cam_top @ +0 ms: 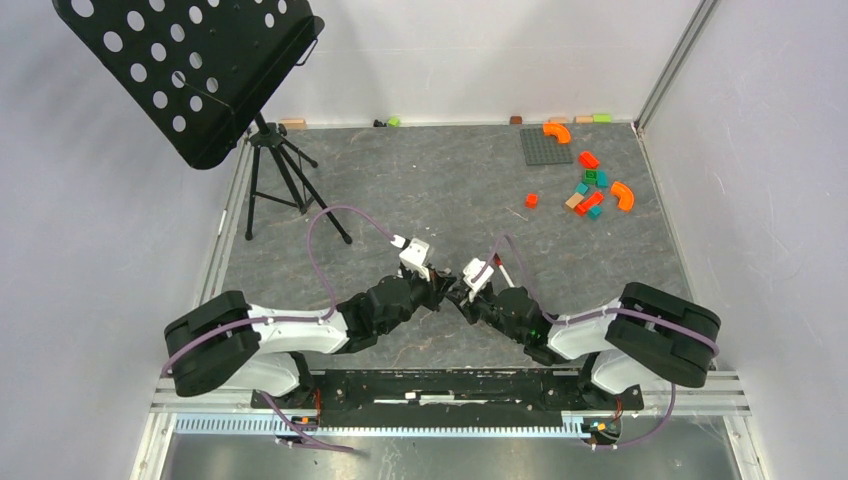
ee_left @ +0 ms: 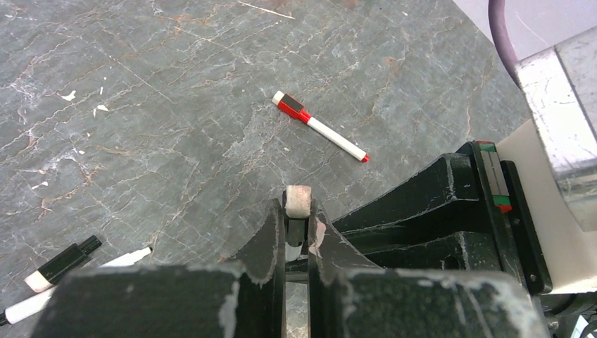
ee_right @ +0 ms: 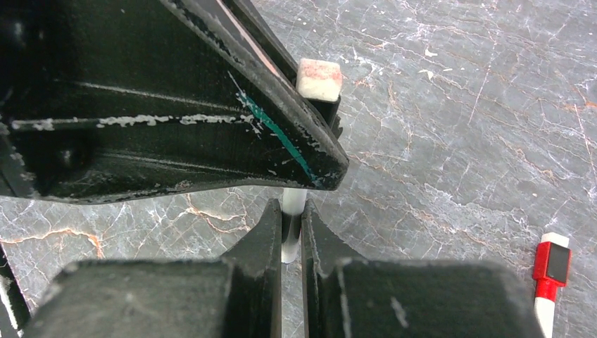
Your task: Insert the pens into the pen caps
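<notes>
The robot's right gripper needs to release the white pen on the table point(cam_top: 490, 277) next to the red pen, toward the music stand. The white pen is now held at mid-table.
My left gripper point(ee_left: 297, 211) is shut on a black pen cap point(ee_left: 298, 203) with a pale felt end, which also shows in the right wrist view as the pen cap point(ee_right: 319, 79). My right gripper point(ee_right: 291, 211) is shut on a white pen barrel point(ee_right: 293, 204) that runs straight up into that cap; the joint is hidden behind the left fingers. Both grippers meet nose to nose at mid-table point(cam_top: 450, 290). A capped red pen point(ee_left: 320, 127) lies on the table beyond them. A loose black cap point(ee_left: 62, 263) and a white pen point(ee_left: 77, 282) lie at lower left.
A black music stand point(cam_top: 190, 70) on a tripod point(cam_top: 285, 180) stands at the back left. Coloured toy blocks point(cam_top: 590, 190) and a grey baseplate point(cam_top: 545, 146) lie at the back right. White walls close in the grey stone-patterned table point(cam_top: 420, 170).
</notes>
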Controlling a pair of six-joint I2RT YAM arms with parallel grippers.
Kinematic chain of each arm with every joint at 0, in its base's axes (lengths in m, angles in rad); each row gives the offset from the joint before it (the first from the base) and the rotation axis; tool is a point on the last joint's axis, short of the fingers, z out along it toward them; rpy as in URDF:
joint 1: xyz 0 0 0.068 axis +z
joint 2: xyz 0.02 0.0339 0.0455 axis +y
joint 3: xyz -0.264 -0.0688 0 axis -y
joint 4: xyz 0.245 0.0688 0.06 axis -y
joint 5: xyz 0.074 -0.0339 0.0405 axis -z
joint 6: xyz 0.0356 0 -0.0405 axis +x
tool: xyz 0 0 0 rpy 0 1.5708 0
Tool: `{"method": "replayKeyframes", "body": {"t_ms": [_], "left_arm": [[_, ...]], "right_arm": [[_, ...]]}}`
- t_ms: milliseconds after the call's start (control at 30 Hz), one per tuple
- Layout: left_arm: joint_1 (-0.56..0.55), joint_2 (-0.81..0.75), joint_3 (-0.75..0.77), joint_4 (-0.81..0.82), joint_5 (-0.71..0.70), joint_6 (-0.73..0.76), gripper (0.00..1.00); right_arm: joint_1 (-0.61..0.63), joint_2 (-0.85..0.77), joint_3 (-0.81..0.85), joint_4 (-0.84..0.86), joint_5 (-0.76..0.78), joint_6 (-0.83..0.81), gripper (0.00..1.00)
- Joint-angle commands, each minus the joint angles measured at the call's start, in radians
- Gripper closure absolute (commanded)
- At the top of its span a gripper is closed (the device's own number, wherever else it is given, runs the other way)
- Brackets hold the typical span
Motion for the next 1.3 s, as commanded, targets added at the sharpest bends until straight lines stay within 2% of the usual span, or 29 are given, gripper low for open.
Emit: {"method": "replayKeyframes", "body": {"t_ms": [0, 200, 400, 500, 867, 900, 967, 1033, 1267], "left_arm": [[-0.054, 0.063, -0.033, -0.112, 0.186, -0.012, 0.98], [-0.055, 0.145, -0.063, -0.004, 0.192, -0.012, 0.98], [-0.071, 0.492, -0.110, 0.320, 0.239, -0.076, 0.98], [-0.087, 0.599, -0.112, 0.399, 0.232, -0.093, 0.98], [-0.100, 0.512, -0.099, 0.282, 0.180, -0.094, 0.98], [-0.100, 0.491, -0.094, 0.258, 0.174, -0.097, 0.95], [-0.100, 0.433, -0.078, 0.182, 0.150, -0.100, 0.75], [-0.100, 0.358, -0.064, 0.099, 0.103, -0.102, 0.60], [-0.100, -0.003, -0.022, -0.234, 0.009, -0.101, 0.27]], "right_arm": [[0.002, -0.006, 0.044, 0.554, -0.024, -0.025, 1.00], [0.003, 0.075, -0.003, 0.712, -0.001, -0.028, 1.00], [0.003, 0.282, -0.092, 0.966, 0.048, 0.020, 1.00], [0.003, 0.316, -0.095, 0.967, 0.050, 0.030, 1.00], [-0.004, 0.252, -0.121, 0.935, 0.087, 0.003, 1.00], [-0.006, 0.235, -0.121, 0.902, 0.089, 0.003, 1.00], [-0.005, 0.196, -0.124, 0.824, 0.095, 0.004, 1.00], [-0.005, 0.151, -0.130, 0.727, 0.112, 0.013, 1.00], [-0.008, -0.066, -0.148, 0.235, 0.214, 0.096, 1.00]]}}
